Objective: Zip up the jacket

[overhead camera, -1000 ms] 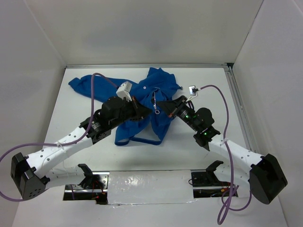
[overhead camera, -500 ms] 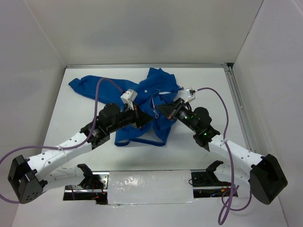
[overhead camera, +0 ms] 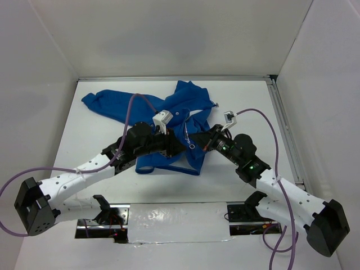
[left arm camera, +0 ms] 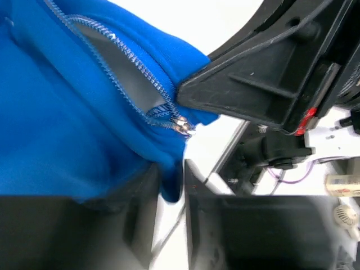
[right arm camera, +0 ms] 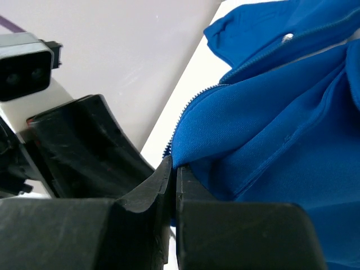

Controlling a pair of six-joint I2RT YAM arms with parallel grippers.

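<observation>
My left gripper should open and grasp the cloth [left arm camera: 172, 148] close under the metal pull, since right now it is pinching just the lower tip of the fold on the jacket.
The royal-blue jacket [overhead camera: 188, 104] lies crumpled in the middle of the white table, one sleeve [overhead camera: 98, 102] stretched to the far left. Its front edge is lifted between the two grippers. My left gripper [overhead camera: 179, 147] is opening around a fold of the jacket [left arm camera: 67, 112] just below the zipper's lower end, where the metal pull [left arm camera: 181, 125] hangs. The pale zipper teeth [left arm camera: 112, 50] run open up the front. My right gripper [overhead camera: 199, 145] is shut on the jacket's [right arm camera: 281, 124] other front edge, pinching it at the fingertips [right arm camera: 164, 174]. The two grippers almost touch.
A metal rail [overhead camera: 283, 126] runs along the table's right edge. White walls close in the left, back and right. Purple cables [overhead camera: 264, 126] loop above both arms. A foil-taped strip [overhead camera: 174, 216] lies between the arm bases at the near edge.
Both grippers have moved toward the near edge, dragging the jacket's front edge with them. They have come closer together. The zipper pull now hangs between them.
</observation>
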